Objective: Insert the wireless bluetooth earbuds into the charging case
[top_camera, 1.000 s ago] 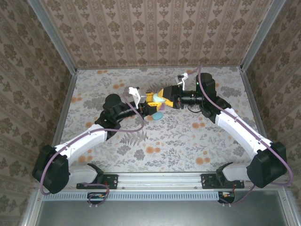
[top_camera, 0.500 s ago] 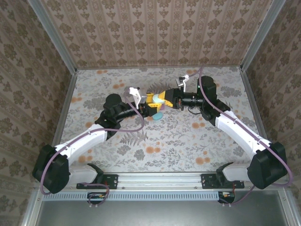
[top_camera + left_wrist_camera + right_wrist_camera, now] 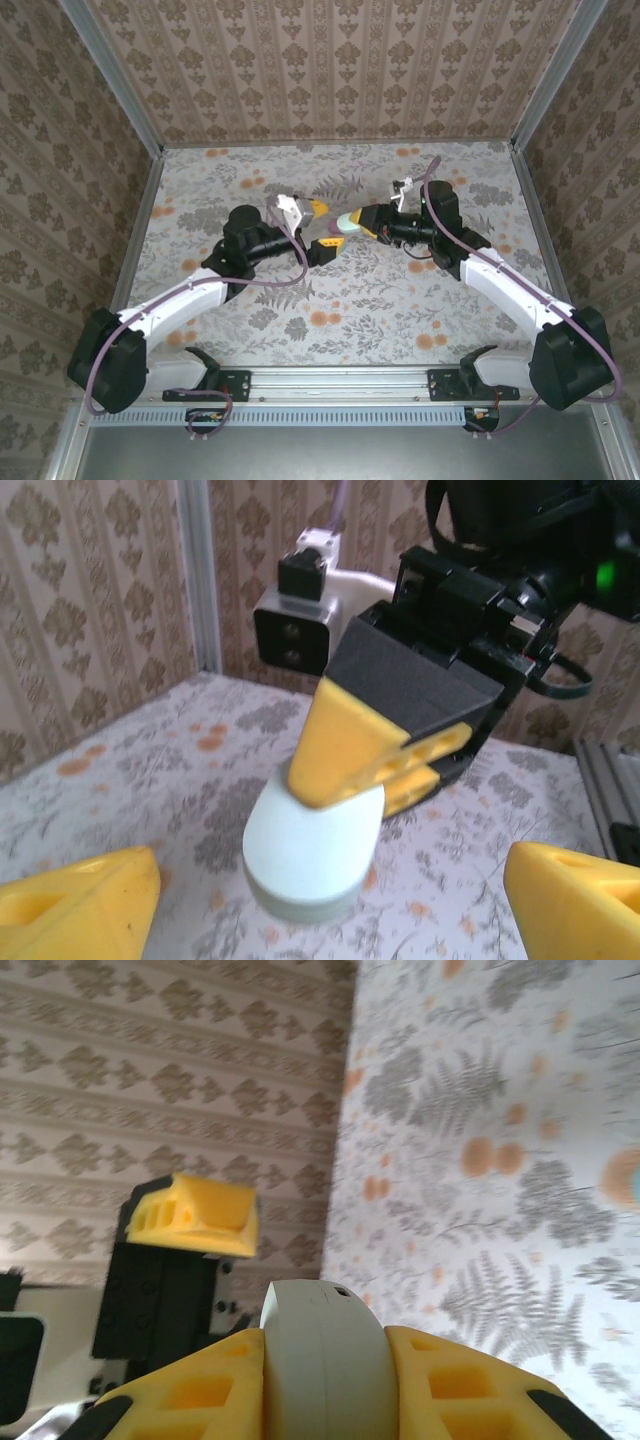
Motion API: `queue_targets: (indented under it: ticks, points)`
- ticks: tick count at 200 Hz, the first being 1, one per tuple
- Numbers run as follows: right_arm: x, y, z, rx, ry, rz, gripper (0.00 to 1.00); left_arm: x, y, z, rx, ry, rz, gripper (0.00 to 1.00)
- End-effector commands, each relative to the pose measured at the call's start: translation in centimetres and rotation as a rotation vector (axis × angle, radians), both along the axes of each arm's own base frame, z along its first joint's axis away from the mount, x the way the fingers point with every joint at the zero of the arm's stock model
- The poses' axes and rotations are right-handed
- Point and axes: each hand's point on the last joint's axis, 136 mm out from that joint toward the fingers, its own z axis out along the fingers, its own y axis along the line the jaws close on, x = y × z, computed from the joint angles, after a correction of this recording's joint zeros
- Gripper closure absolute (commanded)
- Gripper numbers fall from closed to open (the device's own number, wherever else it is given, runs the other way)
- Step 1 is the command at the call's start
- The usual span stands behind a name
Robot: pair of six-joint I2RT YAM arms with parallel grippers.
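Note:
My right gripper should release the mint charging case on the flowered mat (image 3: 346, 276) just behind the orange blossoms in the center.
A pale mint pebble-shaped charging case (image 3: 343, 221) hangs above the middle of the flowered mat, its lid down. My right gripper (image 3: 352, 222) is shut on it. In the right wrist view the case (image 3: 325, 1360) sits edge-on between the two yellow fingers (image 3: 200, 1395). My left gripper (image 3: 321, 229) stands open just left of the case, its jaws apart on either side and not touching it. Seen from the left wrist, the case (image 3: 315, 850) is pinched by the right arm's fingers (image 3: 350, 742). My left gripper (image 3: 330, 905) has its own fingertips (image 3: 80, 905) wide apart. The earbuds are out of view.
Patterned walls and metal corner posts (image 3: 135, 110) close in the mat (image 3: 400, 300) on three sides. Both arms meet over the mat's centre. A small bluish spot (image 3: 633, 1182) shows on the mat at the right wrist view's edge.
My left gripper has opened, let go of the case and sunk a little. The right gripper has shut on the case and now holds it alone.

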Motion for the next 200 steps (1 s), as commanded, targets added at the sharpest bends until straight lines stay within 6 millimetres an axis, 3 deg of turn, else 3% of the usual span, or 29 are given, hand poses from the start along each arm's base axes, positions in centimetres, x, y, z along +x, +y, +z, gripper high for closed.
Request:
queue_targets:
  ticks: [1, 29, 48, 80, 114, 145, 181, 200]
  points:
    - [0.7, -1.6, -5.0, -0.142, 0.034, -0.067, 0.78, 0.2, 1.7, -1.2, 0.036, -0.002, 0.091, 0.09]
    - [0.7, -1.3, -11.0, -0.222, 0.147, -0.042, 0.78, 0.7, 3.5, -1.8, 0.053, -0.015, 0.185, 0.07]
    - [0.4, 0.2, -12.8, -0.207, 0.179, 0.008, 0.78, 1.0, 4.0, -1.8, 0.066, -0.015, 0.202, 0.07]
    - [0.0, 0.5, -17.7, -0.291, 0.25, 0.033, 0.78, 2.1, 4.8, -1.4, 0.049, -0.001, 0.258, 0.07]
    - [-0.2, 1.4, -19.9, -0.323, 0.259, 0.06, 0.77, 2.8, 5.3, -1.1, 0.034, 0.013, 0.3, 0.07]
    - [-0.6, 1.5, -21.5, -0.361, 0.284, 0.079, 0.7, 3.6, 5.9, -1.3, 0.032, 0.029, 0.351, 0.06]
    - [-1.1, -1.0, -22.1, -0.514, 0.287, 0.047, 0.46, 4.6, 7.5, -1.7, 0.041, 0.034, 0.438, 0.05]
    - [-1.0, -2.9, -20.9, -0.614, 0.267, 0.014, 0.35, 5.4, 8.9, -2.3, 0.056, 0.038, 0.504, 0.03]
